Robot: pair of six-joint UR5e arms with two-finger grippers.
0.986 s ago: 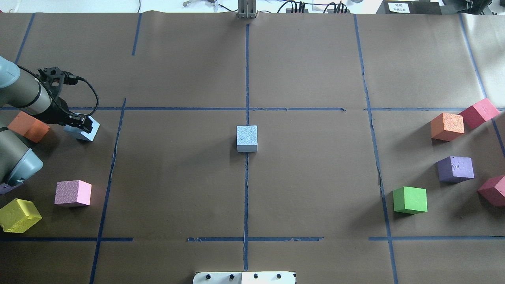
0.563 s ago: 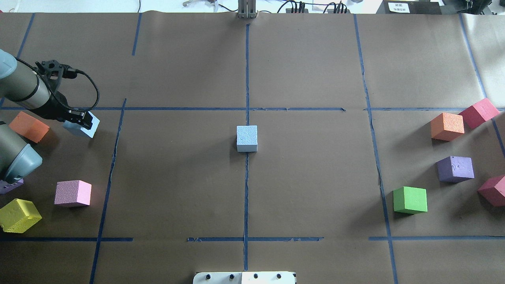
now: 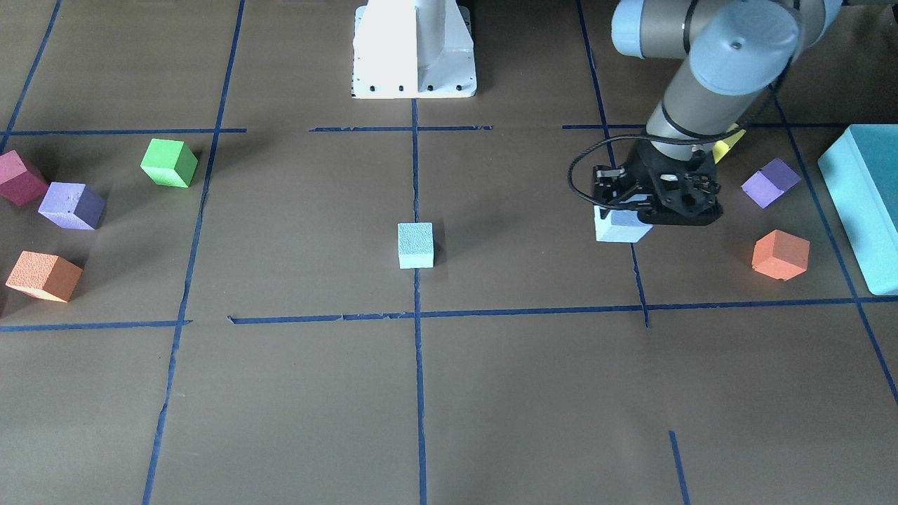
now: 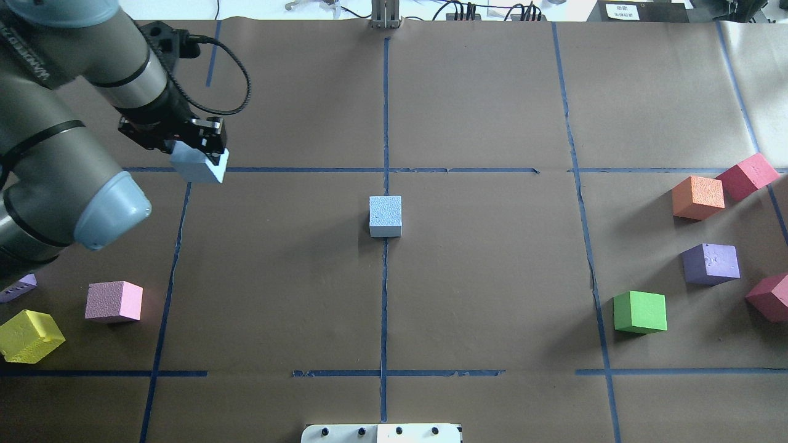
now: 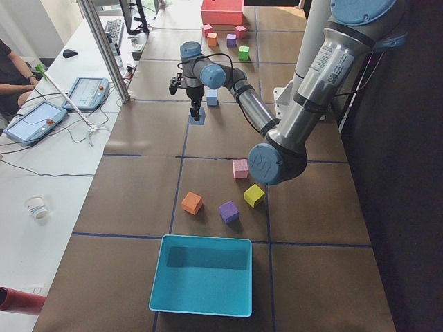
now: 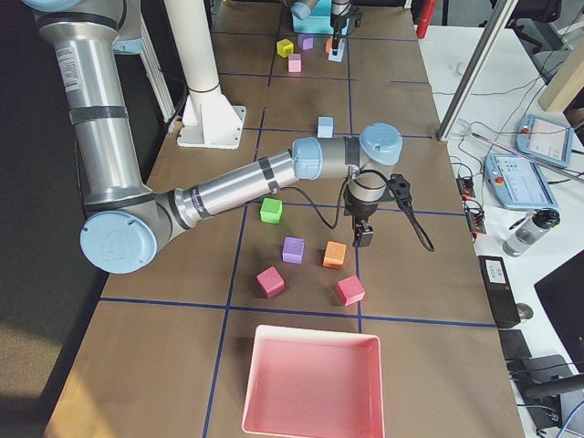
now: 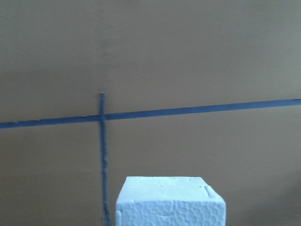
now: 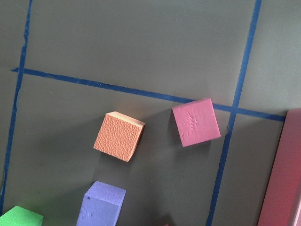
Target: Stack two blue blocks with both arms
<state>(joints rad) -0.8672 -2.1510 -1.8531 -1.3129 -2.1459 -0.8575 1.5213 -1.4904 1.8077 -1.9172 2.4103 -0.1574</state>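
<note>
I need to let go of the blue block in my left gripper, now held above the table, on top of the blue block (image 3: pixel 414 233) on the table's centre line.
One blue block (image 4: pixel 385 215) sits on the table's centre line; it also shows in the front view (image 3: pixel 415 245). My left gripper (image 4: pixel 196 154) is shut on the other blue block (image 4: pixel 198 166) and holds it above the table, left of the centre block. The front view shows this gripper (image 3: pixel 626 212) and the held block (image 3: pixel 617 227). The left wrist view shows the held block (image 7: pixel 169 201) over a tape crossing. My right gripper (image 6: pixel 363 235) shows only in the exterior right view, above the table near an orange cube; I cannot tell whether it is open or shut.
Pink (image 4: pixel 114 301), yellow (image 4: pixel 29 335), orange (image 3: pixel 780 254) and purple (image 3: pixel 770 182) cubes lie on the robot's left, beside a teal box (image 3: pixel 866 203). Orange (image 4: pixel 697 197), red (image 4: pixel 747 175), purple (image 4: pixel 710 263) and green (image 4: pixel 639 312) cubes lie on its right, near a pink tray (image 6: pixel 310 383).
My left arm has lifted the blue block off the table and carried it away from the robot and toward the centre. The centre block has not moved.
</note>
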